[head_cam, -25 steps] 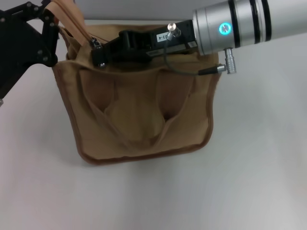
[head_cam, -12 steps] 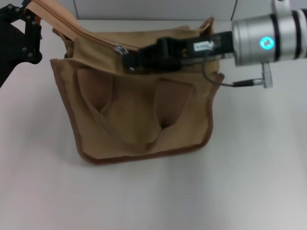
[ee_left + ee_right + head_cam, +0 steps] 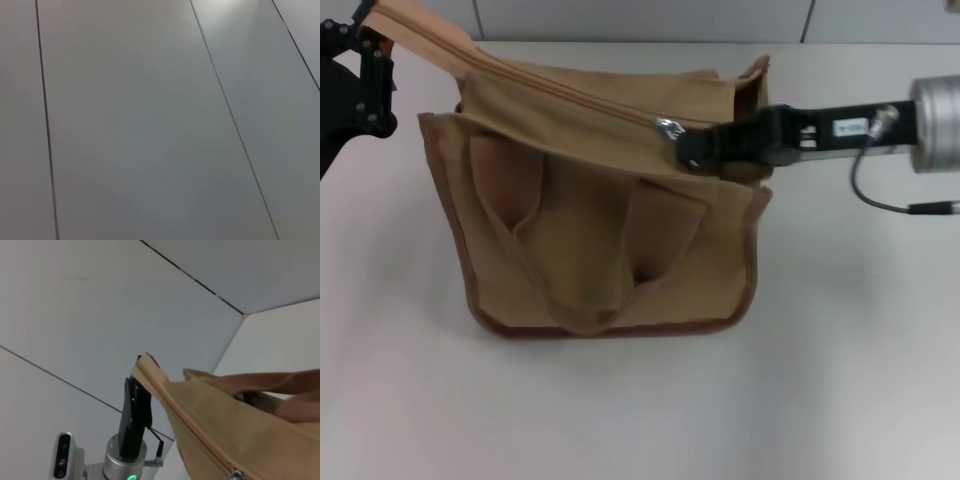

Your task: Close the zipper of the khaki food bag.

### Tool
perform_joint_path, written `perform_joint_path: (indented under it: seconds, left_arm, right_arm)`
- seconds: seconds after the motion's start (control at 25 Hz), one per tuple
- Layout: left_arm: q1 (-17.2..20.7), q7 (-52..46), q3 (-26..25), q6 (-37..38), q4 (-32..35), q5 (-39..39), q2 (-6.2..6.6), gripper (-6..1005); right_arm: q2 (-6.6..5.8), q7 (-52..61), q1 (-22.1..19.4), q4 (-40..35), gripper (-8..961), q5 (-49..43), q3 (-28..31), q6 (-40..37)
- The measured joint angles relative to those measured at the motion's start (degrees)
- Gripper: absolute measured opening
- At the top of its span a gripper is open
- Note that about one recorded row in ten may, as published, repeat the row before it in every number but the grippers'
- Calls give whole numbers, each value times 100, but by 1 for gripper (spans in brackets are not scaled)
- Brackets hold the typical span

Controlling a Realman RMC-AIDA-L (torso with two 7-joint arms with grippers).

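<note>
Next, my right gripper lets go of the slider's pull tab at the zipper's end (image 3: 722,143) beside the folded side of the bag.
The khaki food bag (image 3: 590,230) stands on the white table, front pocket and handles facing me. Its zipper (image 3: 550,88) runs along the top panel, and the silver slider (image 3: 669,127) sits about two thirds of the way to the right end. My right gripper (image 3: 688,147) is shut on the slider's pull tab. My left gripper (image 3: 372,45) is shut on the bag's top left corner and holds it raised and taut. In the right wrist view the zipper line (image 3: 200,437), the slider (image 3: 234,473) and the left gripper (image 3: 136,410) on the corner show.
The white table (image 3: 860,380) spreads around the bag, with a grey wall (image 3: 640,18) behind it. The right arm's cable (image 3: 880,200) loops over the table to the bag's right. The left wrist view shows only grey wall panels (image 3: 150,125).
My right gripper has drawn the slider to the right along the zipper, from the bag's left end to about two thirds across. The left gripper has kept hold of the raised corner.
</note>
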Motion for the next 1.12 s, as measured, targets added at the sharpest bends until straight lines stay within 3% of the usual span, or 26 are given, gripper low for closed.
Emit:
perform_joint_path:
  seconds: [0.28,1.12]
  left_arm:
    - [35,28,1,-106,-68,-1,-3,22]
    - [26,46,-6,-201,-85,3,-14,23]
  right_arm:
    - [-157,-80,-169,30,56,-11,148,-173]
    - [-229,-124,-321,-7,93,-288,510,-597]
